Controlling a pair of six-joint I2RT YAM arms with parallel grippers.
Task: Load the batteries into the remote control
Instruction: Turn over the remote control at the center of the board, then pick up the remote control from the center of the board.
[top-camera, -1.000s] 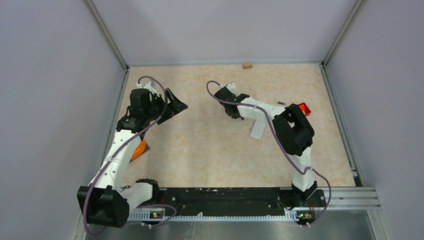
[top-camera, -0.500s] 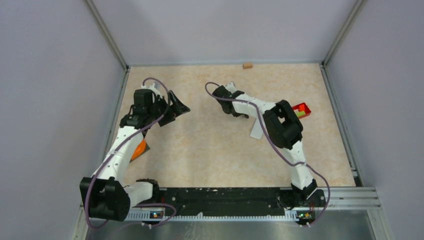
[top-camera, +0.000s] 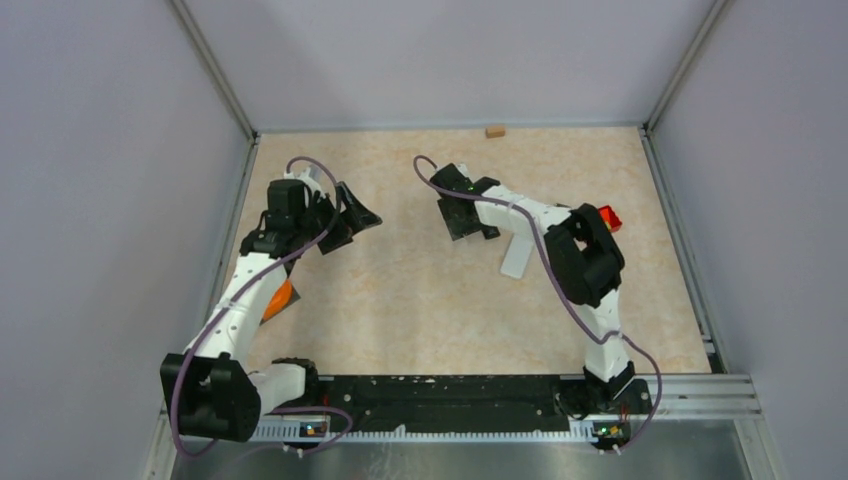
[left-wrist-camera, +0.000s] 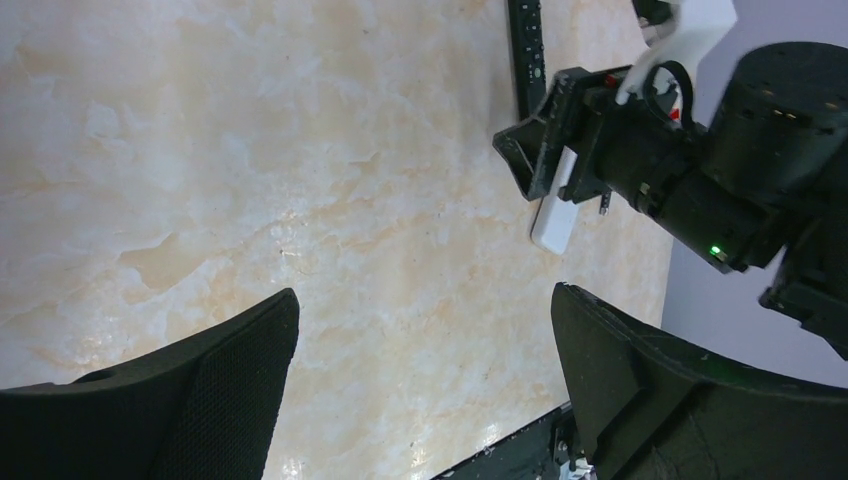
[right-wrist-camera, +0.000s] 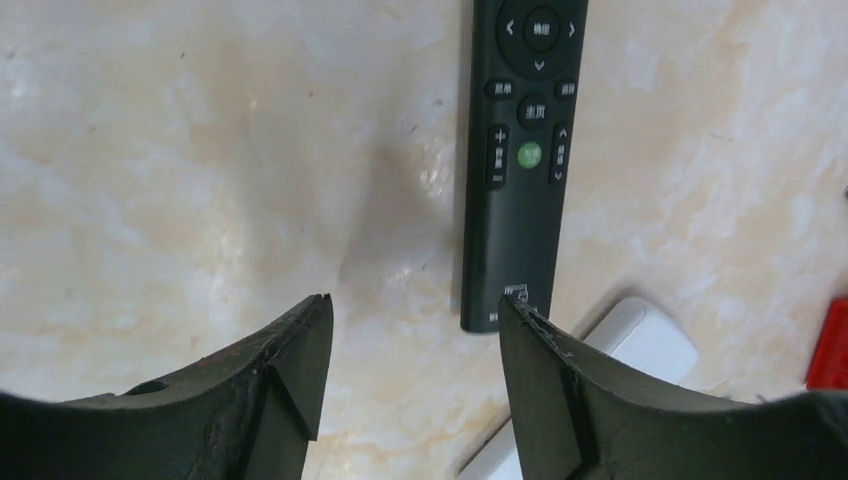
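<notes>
My left gripper needs to grip the white remote's near end (top-camera: 513, 272) (left-wrist-camera: 551, 240), because my right gripper needs to be holding the white remote farther up.
A black remote control (right-wrist-camera: 525, 150) lies button side up on the marbled table, its near end just beyond my right gripper's right fingertip. My right gripper (right-wrist-camera: 412, 303) is open above bare table, holding nothing. Beside that remote, under the right finger, a white remote (right-wrist-camera: 645, 342) lies at an angle, also seen as a white bar (top-camera: 517, 255) from above. My left gripper (left-wrist-camera: 422, 298) hangs wide open and empty over the left of the table, looking across at the right gripper (left-wrist-camera: 540, 150) and the black remote (left-wrist-camera: 527, 50). A battery shows in part beyond the white remote in the left wrist view.
A small red tray (top-camera: 608, 217) sits at the right, partly behind the right arm's elbow. A tan block (top-camera: 494, 131) lies by the back wall. An orange object (top-camera: 281, 298) peeks out under the left arm. Grey walls enclose the table.
My right gripper's jaws have spread from nearly shut to open, and its wrist has shifted slightly. The left arm has barely moved.
</notes>
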